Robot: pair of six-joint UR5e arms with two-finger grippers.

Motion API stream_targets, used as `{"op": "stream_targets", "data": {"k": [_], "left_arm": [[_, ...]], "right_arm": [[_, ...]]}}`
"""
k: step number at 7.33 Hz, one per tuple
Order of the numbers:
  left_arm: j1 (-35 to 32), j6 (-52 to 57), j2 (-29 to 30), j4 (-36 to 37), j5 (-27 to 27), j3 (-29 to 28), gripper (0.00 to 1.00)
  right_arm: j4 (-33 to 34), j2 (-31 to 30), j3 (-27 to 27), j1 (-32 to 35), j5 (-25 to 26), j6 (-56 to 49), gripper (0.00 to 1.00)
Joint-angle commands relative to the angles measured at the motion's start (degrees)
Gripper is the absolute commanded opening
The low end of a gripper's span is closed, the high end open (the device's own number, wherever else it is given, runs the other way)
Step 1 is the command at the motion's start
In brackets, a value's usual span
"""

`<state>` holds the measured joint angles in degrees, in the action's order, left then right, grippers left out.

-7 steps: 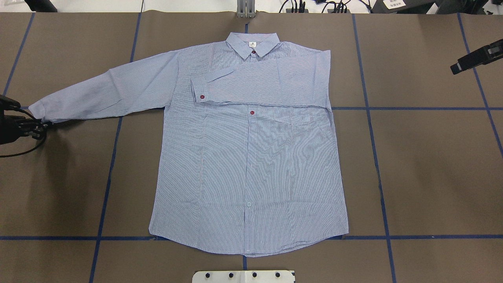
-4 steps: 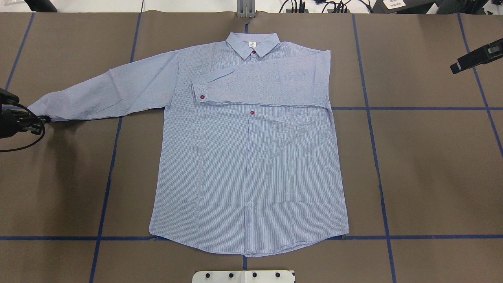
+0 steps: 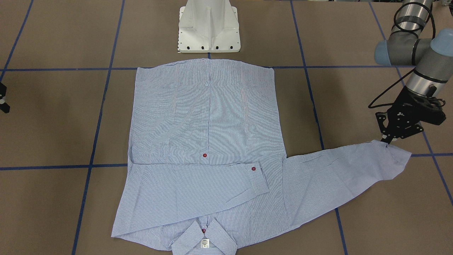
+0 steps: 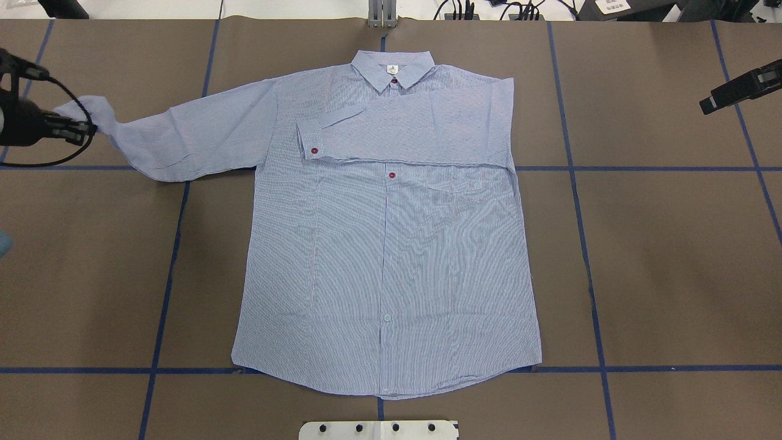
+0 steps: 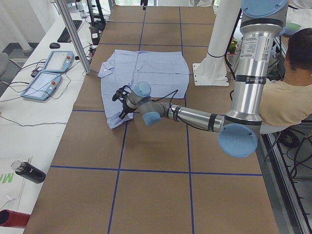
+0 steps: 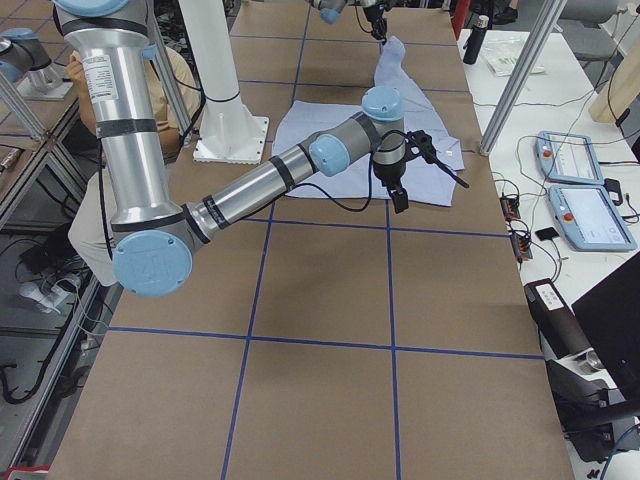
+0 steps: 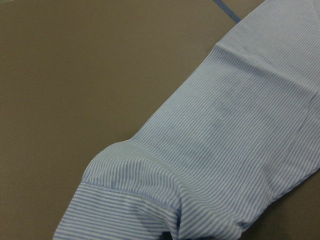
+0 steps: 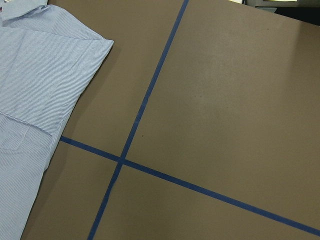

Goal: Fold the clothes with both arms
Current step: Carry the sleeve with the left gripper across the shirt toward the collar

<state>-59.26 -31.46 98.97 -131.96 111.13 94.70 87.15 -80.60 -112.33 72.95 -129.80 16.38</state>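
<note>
The left gripper will release the cuff of the outstretched sleeve on the folded sleeve [image 3: 184,172] near the button line of the shirt.
The light blue striped shirt [image 4: 391,244] lies flat and buttoned on the brown table, collar [image 4: 393,68] pointing away from me. One sleeve is folded across the chest, its cuff [image 4: 310,142] near a red button. The other sleeve [image 4: 183,134] stretches out to the left. My left gripper [image 4: 82,129] is shut on that sleeve's cuff [image 4: 91,113] and holds it bunched and raised; the front-facing view shows this gripper [image 3: 385,141] at the sleeve's end. The left wrist view holds striped sleeve [image 7: 225,150] and brown table. My right gripper [image 4: 708,109] hovers open far to the right, away from the shirt [image 8: 35,75].
The white pedestal base [image 3: 208,32] stands just behind the shirt's hem. Blue tape lines [image 4: 574,168] grid the table. A seated person [image 5: 287,97] is beside the base. Control tablets [image 5: 48,73] and a dark bottle [image 5: 29,173] lie on the side bench.
My left gripper has carried the cuff away from me, toward the far side of the table, lifting and bunching the sleeve's end. The right arm has not moved.
</note>
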Motion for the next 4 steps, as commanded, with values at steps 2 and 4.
{"op": "stream_targets", "data": {"k": [2, 4], "left_arm": [[7.72, -6.45, 22.6, 29.66, -7.39, 1.37, 0.0], [16.16, -18.23, 35.25, 32.37, -11.87, -6.49, 0.0]], "right_arm": [[0.04, 0.26, 0.0, 0.0, 0.07, 0.31, 1.0], [0.04, 0.26, 0.0, 0.0, 0.07, 0.32, 1.0]]}}
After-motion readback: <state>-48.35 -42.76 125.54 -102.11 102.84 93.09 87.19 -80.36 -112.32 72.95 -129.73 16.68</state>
